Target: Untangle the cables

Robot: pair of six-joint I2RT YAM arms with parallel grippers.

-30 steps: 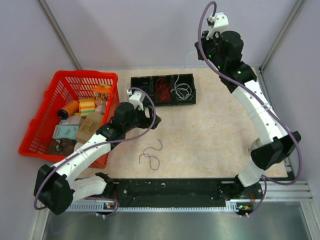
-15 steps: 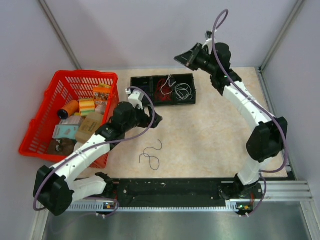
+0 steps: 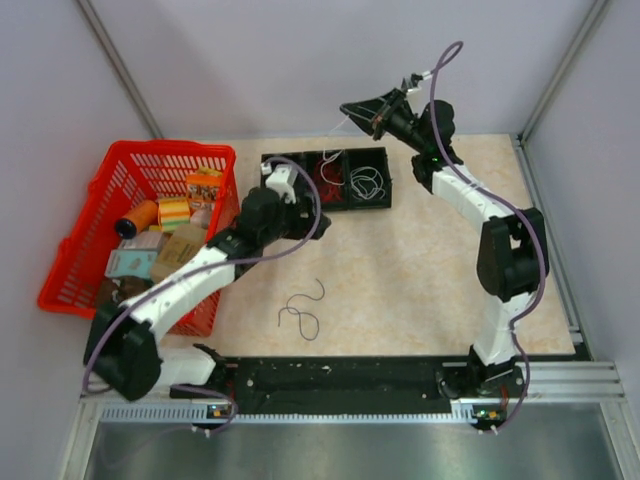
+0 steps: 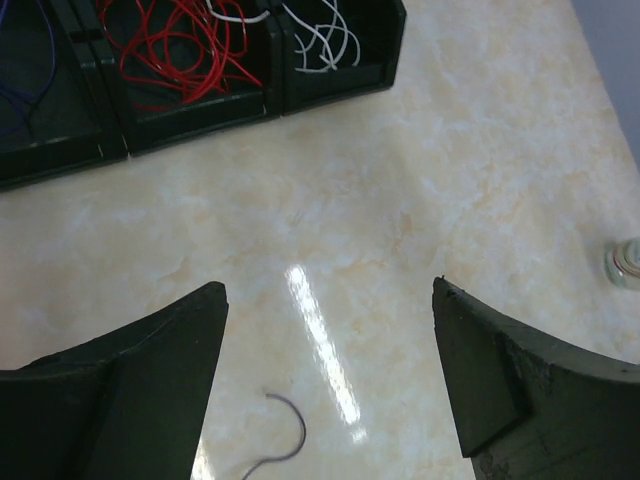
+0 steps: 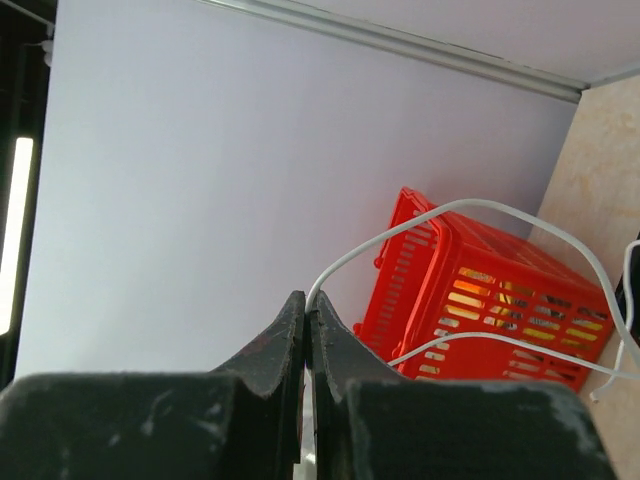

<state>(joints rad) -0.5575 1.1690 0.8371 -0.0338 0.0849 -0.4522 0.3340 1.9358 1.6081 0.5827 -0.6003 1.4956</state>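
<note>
The white cable from my right gripper trails over the red cables. Next, my left gripper grips the white cable's trailing part (image 3: 332, 157) and holds it above the middle compartment.
The cables lie sorted in a black three-compartment tray (image 3: 325, 205): red ones (image 3: 322, 178) in the middle, white ones (image 3: 366, 183) on the right, dark blue ones (image 4: 30, 60) on the left. My right gripper (image 3: 346, 108) is raised above the tray's back edge, shut on a white cable (image 5: 450, 215) that hangs down toward the tray. One dark cable (image 3: 303, 306) lies loose on the table. My left gripper (image 4: 325, 290) hovers open and empty between the tray and that dark cable (image 4: 290, 440).
A red basket (image 3: 75, 255) full of boxes and spools stands at the left, also visible behind the right gripper (image 5: 480, 290). A small clear object (image 4: 625, 262) sits on the table to the right. Pale grey walls enclose the table.
My right gripper has swung left and forward over the tray, carrying the white cable. My left arm has moved up toward the tray, still open.
</note>
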